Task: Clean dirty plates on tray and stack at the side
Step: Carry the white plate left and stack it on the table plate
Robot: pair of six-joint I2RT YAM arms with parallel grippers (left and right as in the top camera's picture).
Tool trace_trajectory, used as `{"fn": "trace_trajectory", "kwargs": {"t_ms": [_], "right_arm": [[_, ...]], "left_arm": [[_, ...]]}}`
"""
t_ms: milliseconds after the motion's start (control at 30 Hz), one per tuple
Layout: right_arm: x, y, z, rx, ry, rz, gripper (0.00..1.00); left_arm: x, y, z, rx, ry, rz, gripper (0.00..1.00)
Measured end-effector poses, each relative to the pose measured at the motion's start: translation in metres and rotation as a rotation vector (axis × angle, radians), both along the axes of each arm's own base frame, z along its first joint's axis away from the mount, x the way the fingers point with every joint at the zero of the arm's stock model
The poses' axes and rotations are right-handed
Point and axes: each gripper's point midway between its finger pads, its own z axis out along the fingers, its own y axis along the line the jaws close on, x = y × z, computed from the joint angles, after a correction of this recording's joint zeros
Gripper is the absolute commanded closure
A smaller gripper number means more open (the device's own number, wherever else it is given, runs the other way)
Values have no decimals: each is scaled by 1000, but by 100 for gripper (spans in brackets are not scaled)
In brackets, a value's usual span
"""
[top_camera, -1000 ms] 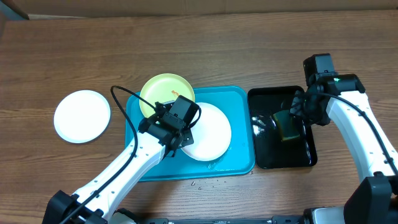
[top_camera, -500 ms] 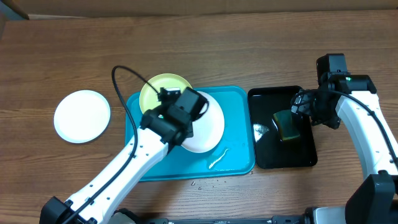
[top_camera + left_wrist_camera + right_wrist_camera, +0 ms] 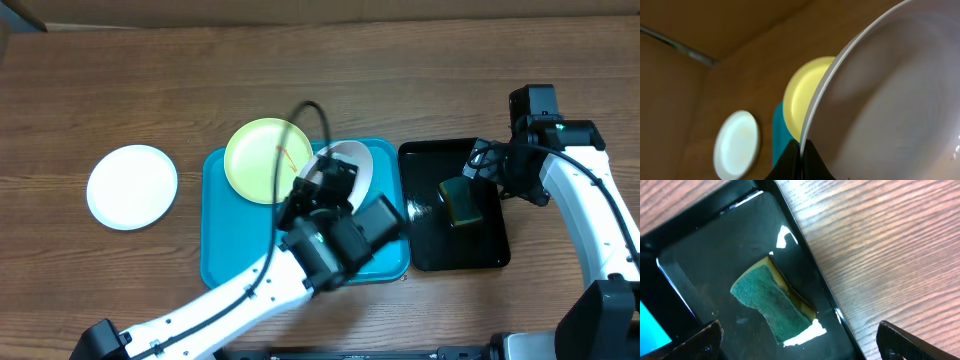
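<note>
Next, I let go of the raised white plate with my left gripper on top of the other white plate [image 3: 133, 187] [image 3: 737, 145] beside the turquoise tray.
My left gripper [image 3: 335, 185] is shut on the rim of a white plate [image 3: 357, 160]. It holds that plate raised and tilted over the turquoise tray [image 3: 215, 262]. In the left wrist view the plate [image 3: 890, 100] fills the right side, and its edge is pinched between the black fingers [image 3: 790, 162]. A pale yellow-green plate [image 3: 265, 160] with an orange smear lies on the tray's far left corner. A second white plate [image 3: 132, 186] rests on the table, left of the tray. My right gripper [image 3: 480, 163] stands open above a green-and-yellow sponge [image 3: 772, 305], holding nothing.
The sponge [image 3: 462, 203] lies in a wet, glossy black tray [image 3: 455, 250] right of the turquoise one. A white streak and some droplets mark the turquoise tray's near edge. Bare wooden tabletop [image 3: 450, 70] surrounds both trays.
My left arm has lifted the white plate off the tray, tilted it and swung right. My right gripper has opened wide and drawn back from the sponge in the black tray.
</note>
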Motion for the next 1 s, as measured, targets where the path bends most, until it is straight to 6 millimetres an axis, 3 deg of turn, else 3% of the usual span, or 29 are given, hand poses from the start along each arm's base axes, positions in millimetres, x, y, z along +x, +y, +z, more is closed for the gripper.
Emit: {"fn": "trace_trajectory", "kwargs": {"t_ms": [500,700,1000], "right_arm": [[7,0,1,0,-27,0,0],[7,0,1,0,-27,0,0],[7,0,1,1,-28,0,0]], "left_arm": [[-18,-14,62,356,-271,-89,96],[-27,-24,72,386,-322,-118,96],[-25,-31,75,319,-353,-102,96]]}}
